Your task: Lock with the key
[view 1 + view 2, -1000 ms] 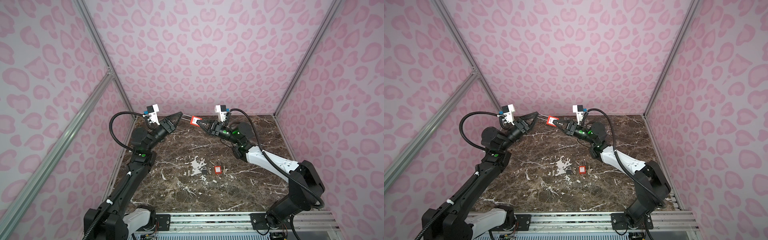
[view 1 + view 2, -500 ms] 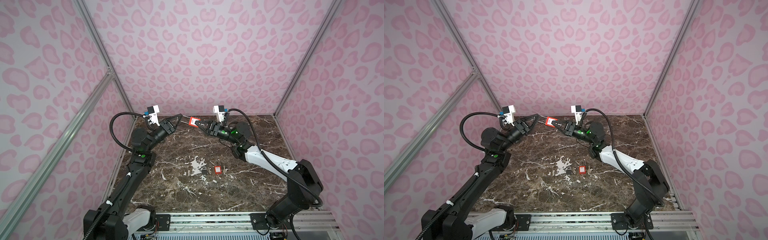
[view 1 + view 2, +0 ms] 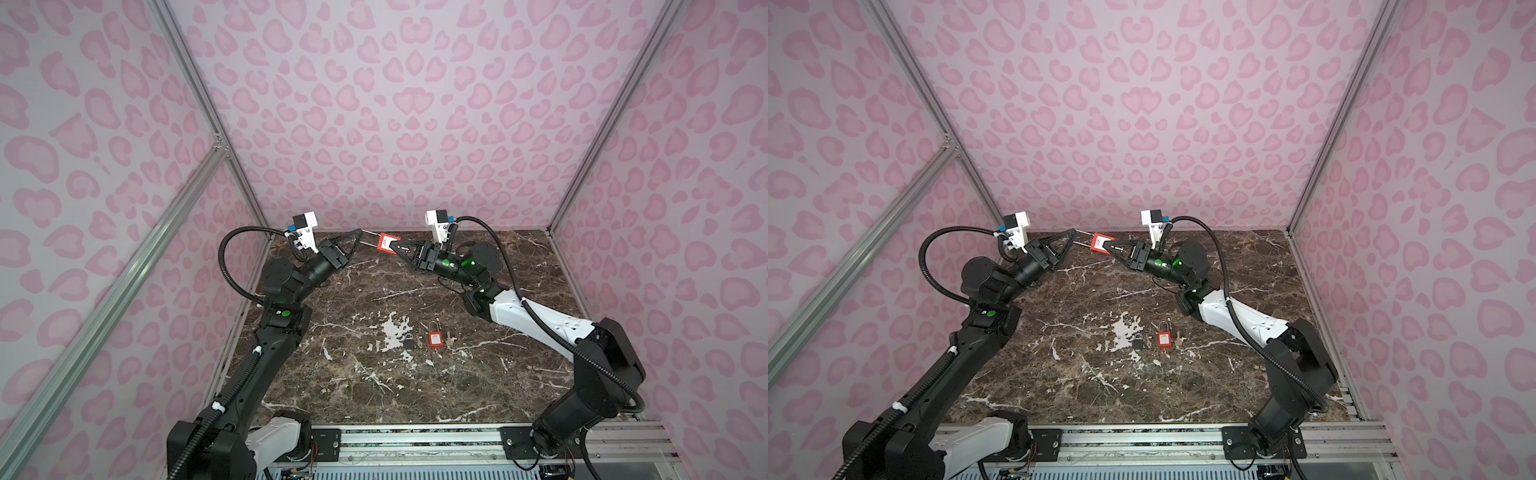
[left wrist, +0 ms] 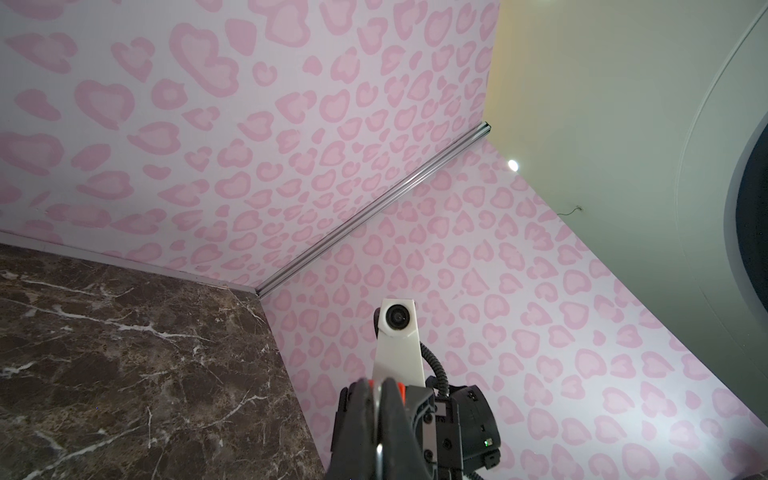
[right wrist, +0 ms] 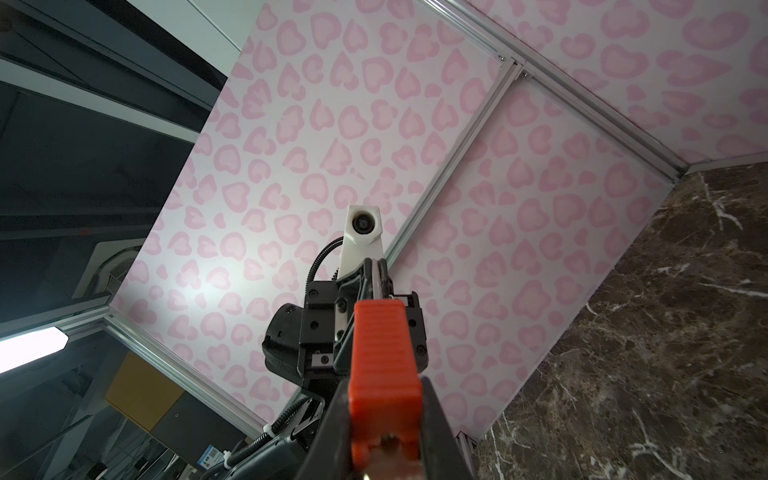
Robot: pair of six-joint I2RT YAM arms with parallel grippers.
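Note:
My left gripper holds only the shackle, so it should open and take the padlock's red body [image 3: 387, 241] before my right gripper leaves the keyhole end.
A red padlock [image 3: 386, 243] hangs in the air near the back wall in both top views. My right gripper [image 3: 395, 249] is shut on its red body [image 5: 382, 353], one finger along each side. Its steel shackle [image 3: 368, 237] points left into my left gripper [image 3: 357, 232], which is shut on it; a thin metal strip shows between the closed fingers [image 4: 392, 415] in the left wrist view. The lock's keyhole end faces the right wrist camera, blurred. I cannot tell where the key is.
A second red padlock [image 3: 434, 338] lies flat mid-table on the dark marble table [image 3: 374, 395], with a small dark grey piece [image 3: 409, 343] just left of it. Pink patterned walls close in on three sides, and the back wall [image 3: 395, 199] is just behind both grippers.
My left gripper has stayed shut on the shackle. The right gripper and padlock shifted slightly left toward it.

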